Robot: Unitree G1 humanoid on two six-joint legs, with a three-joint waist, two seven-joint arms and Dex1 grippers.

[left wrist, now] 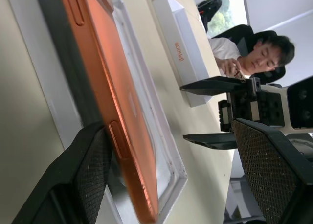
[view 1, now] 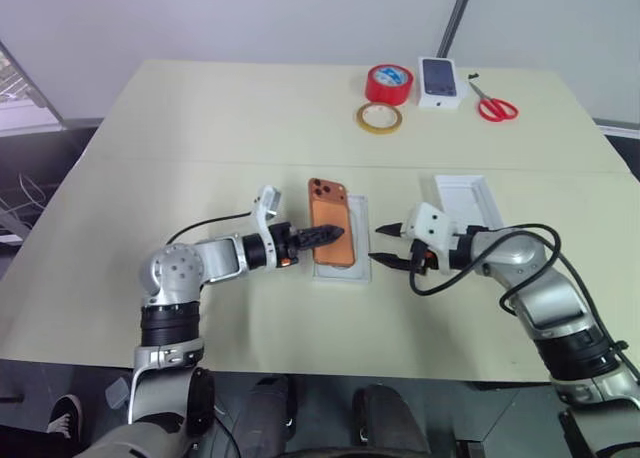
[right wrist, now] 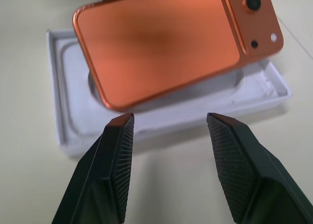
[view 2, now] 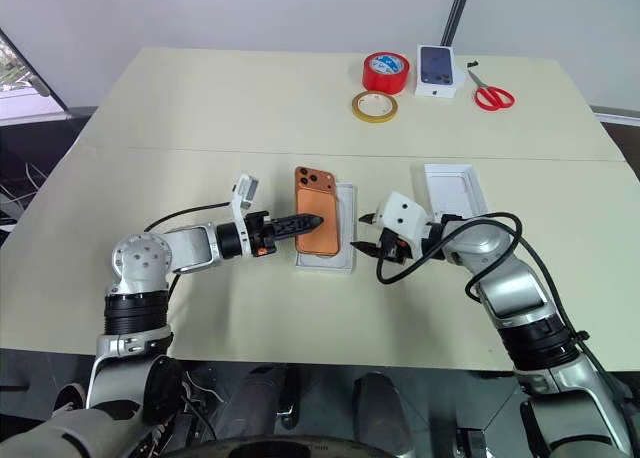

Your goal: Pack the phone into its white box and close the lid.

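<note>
Next, my left gripper takes the phone's raised edge (view 1: 313, 212) and shifts it square, because the orange phone slants over the white box with its camera end past the box's rim.
The orange phone (view 1: 330, 213) lies tilted over the shallow white box (view 1: 361, 240) at the table's centre, its left long edge raised. My left gripper (view 1: 330, 235) reaches in from the left; it is open, its fingers wide apart astride that raised edge, one dark finger (left wrist: 85, 180) close against the phone (left wrist: 112, 87). My right gripper (view 1: 380, 243) hovers open just right of the box (right wrist: 73, 121), pointing at the phone (right wrist: 161, 43) and touching nothing. The lid (view 1: 462, 200) lies open side up behind the right gripper.
At the far edge of the table sit a red tape roll (view 1: 389, 83), a yellow tape ring (view 1: 379, 117), a small white box with a phone picture (view 1: 441, 81) and red scissors (view 1: 494, 106). A person (left wrist: 254, 57) sits beyond the table.
</note>
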